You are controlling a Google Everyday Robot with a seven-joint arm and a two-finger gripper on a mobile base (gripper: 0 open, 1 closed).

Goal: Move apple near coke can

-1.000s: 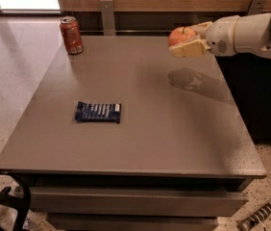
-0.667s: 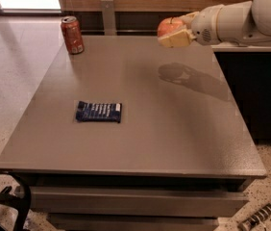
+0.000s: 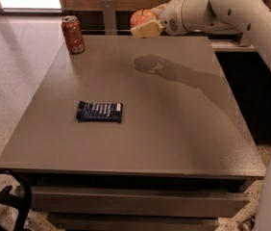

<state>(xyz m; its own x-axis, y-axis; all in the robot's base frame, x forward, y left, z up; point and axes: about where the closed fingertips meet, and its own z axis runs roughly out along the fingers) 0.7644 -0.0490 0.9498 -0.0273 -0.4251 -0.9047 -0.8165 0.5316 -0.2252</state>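
My gripper is going to let go of the apple on the table's far edge (image 3: 103, 49), next to the coke can. The apple is now in the air above that edge.
The apple (image 3: 141, 17) is orange-red and round. My gripper (image 3: 144, 23) is shut on it and holds it in the air above the far edge of the grey table (image 3: 174, 129), right of centre. The coke can (image 3: 72, 34) stands upright at the far left corner of the table, well to the left of the apple. The white arm (image 3: 231, 8) reaches in from the upper right. The arm's shadow falls on the tabletop below the apple.
A flat dark-blue snack wrapper (image 3: 99, 111) lies on the table, left of centre and nearer the front. A dark counter stands to the right of the table. A black chair part (image 3: 6, 196) shows at the bottom left.
The gripper has carried the apple leftward and a little higher, from the right side of the table toward the far middle, closer to the coke can.
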